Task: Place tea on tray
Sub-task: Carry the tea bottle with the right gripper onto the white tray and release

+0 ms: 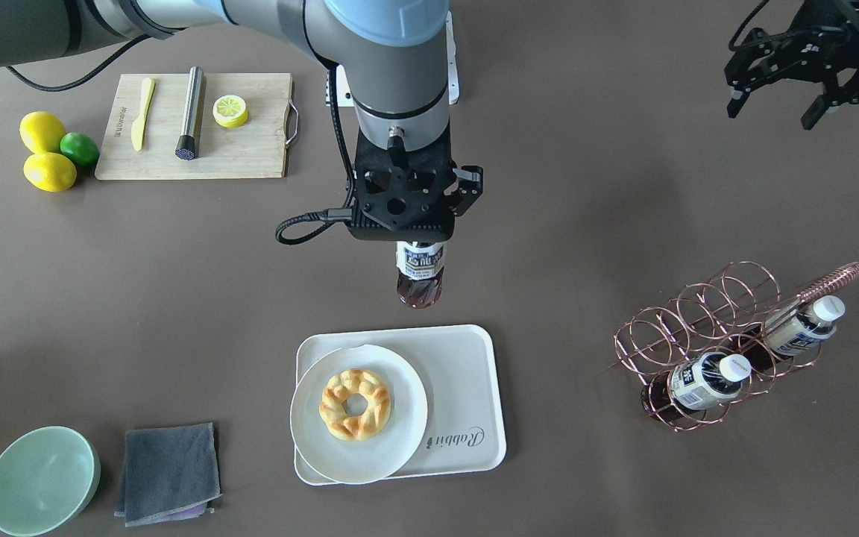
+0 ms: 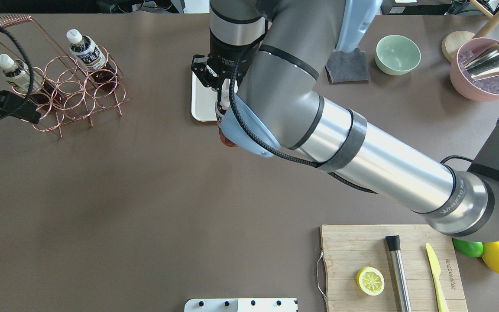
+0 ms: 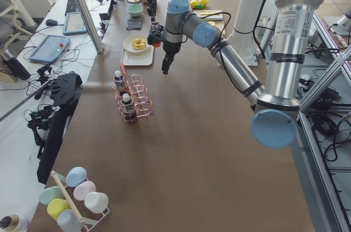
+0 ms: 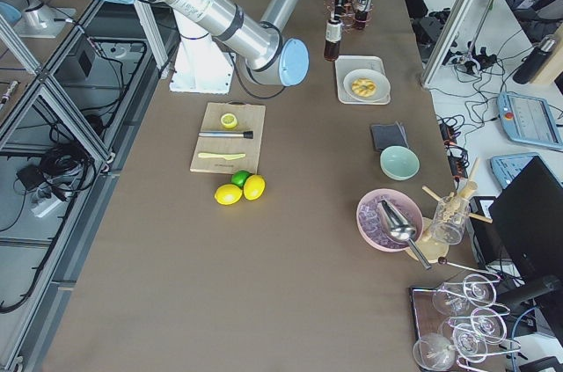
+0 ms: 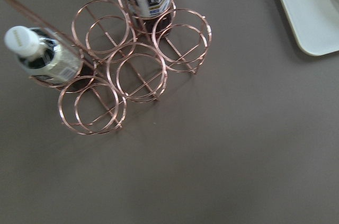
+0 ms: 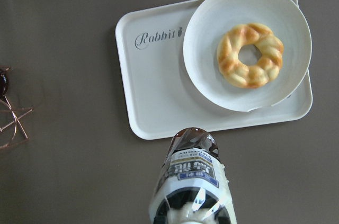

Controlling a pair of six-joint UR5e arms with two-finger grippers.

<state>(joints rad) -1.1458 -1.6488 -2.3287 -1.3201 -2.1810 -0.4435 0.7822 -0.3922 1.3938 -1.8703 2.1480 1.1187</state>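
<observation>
The robot's right gripper needs to set the tea bottle, held upright at the tray's near edge, down on the bare tray (image 1: 450, 394) (image 6: 164, 77) beside the white plate, just short of the Rabbit script.
My right gripper (image 1: 413, 212) is shut on a tea bottle (image 1: 420, 274) by its cap. It holds the bottle upright above the table, just on the robot's side of the cream tray (image 1: 467, 388). In the right wrist view the bottle (image 6: 193, 181) hangs at the tray's (image 6: 153, 86) near edge. A round white plate (image 1: 359, 414) with a ring pastry (image 1: 355, 404) covers one half of the tray; the half with the "Rabbit" script is bare. My left gripper (image 1: 772, 108) is open and empty, high over the open table near the wire rack.
A copper wire rack (image 1: 728, 350) holds two more tea bottles (image 1: 705, 380) (image 1: 802, 328). A wooden cutting board (image 1: 194, 127) carries a lemon half, a yellow knife and a metal muddler. Lemons and a lime (image 1: 53, 153), a green bowl (image 1: 42, 481) and a grey cloth (image 1: 168, 473) lie nearby.
</observation>
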